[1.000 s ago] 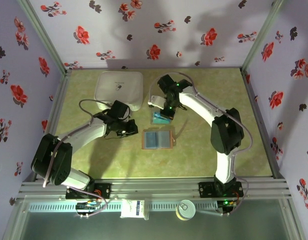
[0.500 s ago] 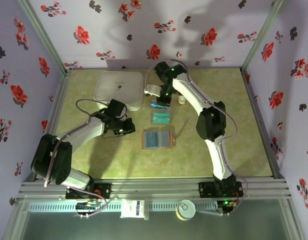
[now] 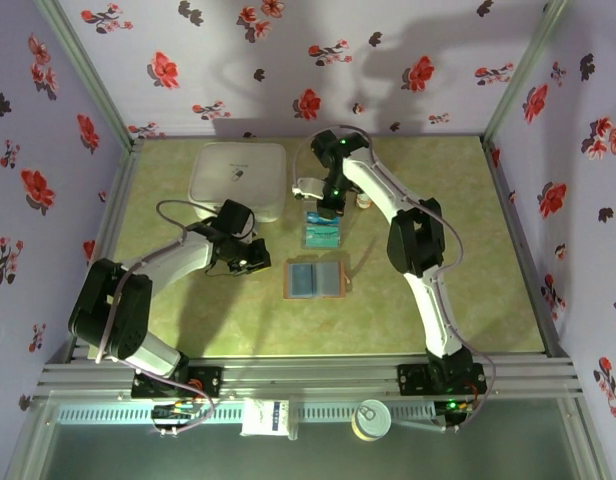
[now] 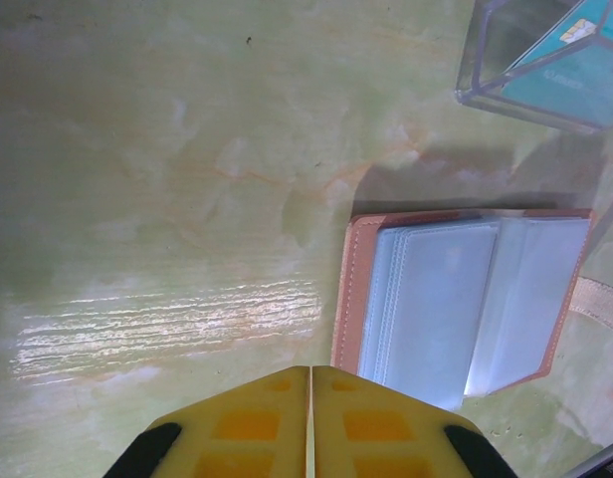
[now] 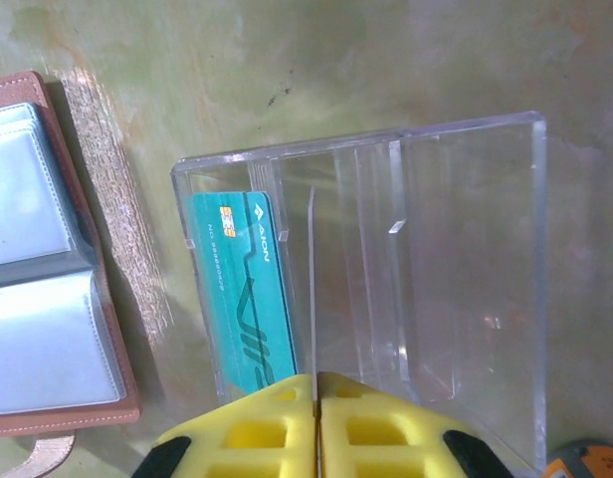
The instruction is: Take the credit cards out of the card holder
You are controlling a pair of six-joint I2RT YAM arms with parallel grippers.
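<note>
The robot's right gripper should release the edge-on credit card, now held over the tray, in the clear plastic tray's middle slot (image 3: 322, 222) (image 5: 333, 284), next to the teal credit card.
The card holder (image 3: 315, 278) lies open on the table, tan outside with pale blue pockets (image 4: 466, 299), also at the left edge of the right wrist view (image 5: 38, 289). My right gripper (image 3: 326, 208) (image 5: 315, 376) hangs over a clear plastic tray (image 5: 466, 259), shut on a thin credit card seen edge-on (image 5: 311, 279). A teal credit card (image 5: 242, 299) stands in the tray's front slot. My left gripper (image 4: 311, 368) (image 3: 260, 258) is shut with nothing in it, just left of the card holder's edge.
A big white square box (image 3: 238, 178) sits at the back left, close to the tray (image 3: 323, 232). A small orange-and-white object (image 3: 363, 200) lies right of the tray. Flowered walls close in the table on three sides.
My right gripper has shifted a little toward the far side, over the clear tray, its arm stretching out. The left gripper has hardly moved.
</note>
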